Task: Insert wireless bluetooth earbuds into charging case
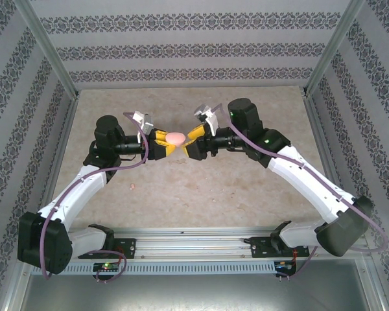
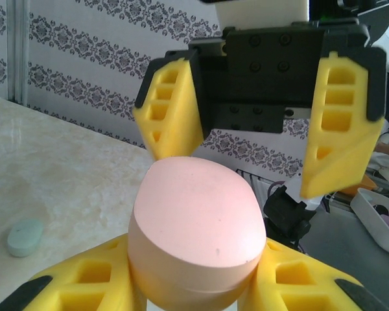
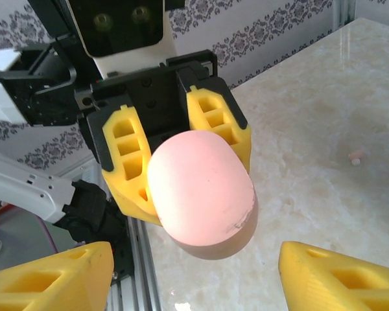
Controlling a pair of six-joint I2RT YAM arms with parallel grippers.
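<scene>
The charging case's lid is shut above where my left gripper holds it, so my right gripper will pinch the lid's near end (image 3: 215,223) and swing it open before putting earbuds in.
A pale pink oval charging case (image 1: 176,138) hangs above the table's middle, lid closed, with my left gripper (image 1: 163,141) shut on its lower half. In the left wrist view the case (image 2: 194,220) sits wedged between my yellow fingers (image 2: 84,285). My right gripper (image 1: 193,137) faces it from the right, open, with its jaws standing wide on either side of the case's end and not touching it (image 3: 201,188). One tiny pink earbud (image 3: 356,156) lies on the marble, also seen below the left arm (image 1: 133,187).
A small mint green oval piece (image 2: 24,236) lies on the marble tabletop (image 1: 201,188). A white tray (image 2: 379,220) sits off the table. Patterned walls close in the back and both sides.
</scene>
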